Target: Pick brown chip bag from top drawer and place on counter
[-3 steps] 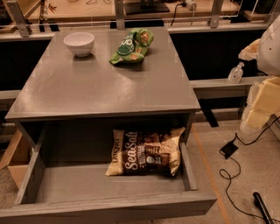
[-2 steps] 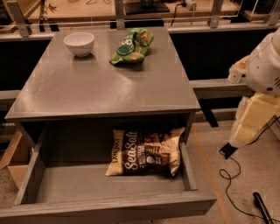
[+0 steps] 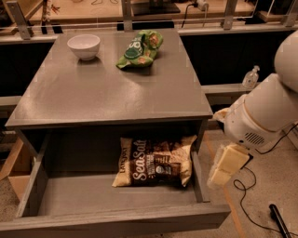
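Observation:
My gripper should grab the brown chip bag (image 3: 182,161) near its middle, where it lies in the drawer.
The brown chip bag (image 3: 156,161) lies flat in the open top drawer (image 3: 116,218), at its back right, with the "Sea Salt" lettering facing up. The counter (image 3: 107,88) is the grey tabletop above the drawer. My gripper (image 3: 227,165) hangs at the end of the white arm (image 3: 265,111), to the right of the drawer's right wall and outside it. It is level with the bag, about a hand's width from it, and holds nothing.
A white bowl (image 3: 84,45) and a green chip bag (image 3: 139,49) sit at the back of the counter. A pale wooden bench (image 3: 139,9) with metal posts runs behind. A sanitiser bottle (image 3: 250,77) and black cables (image 3: 251,195) are at the right.
The arm has swung in from the right edge and lowered, bringing the gripper close to the drawer's right side. The bag has not moved.

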### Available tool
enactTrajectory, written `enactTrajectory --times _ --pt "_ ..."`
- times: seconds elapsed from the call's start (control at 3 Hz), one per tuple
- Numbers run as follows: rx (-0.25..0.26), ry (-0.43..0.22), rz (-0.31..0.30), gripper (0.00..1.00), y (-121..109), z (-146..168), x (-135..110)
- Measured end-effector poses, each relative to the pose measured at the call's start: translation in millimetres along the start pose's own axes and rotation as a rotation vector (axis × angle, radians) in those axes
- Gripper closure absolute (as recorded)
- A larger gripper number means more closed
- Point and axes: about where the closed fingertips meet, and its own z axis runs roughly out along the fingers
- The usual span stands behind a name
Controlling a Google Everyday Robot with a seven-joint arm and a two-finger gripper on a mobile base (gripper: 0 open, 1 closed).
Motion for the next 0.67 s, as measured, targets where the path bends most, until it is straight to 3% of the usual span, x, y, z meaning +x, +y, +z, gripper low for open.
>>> enactTrajectory --times 0.33,0.67 --pt "-0.027 -0.030 -0.019 0.00 1.7 42.3 -4.9" --pt "-0.027 -0.030 -0.019 0.00 1.7 42.3 -4.9"
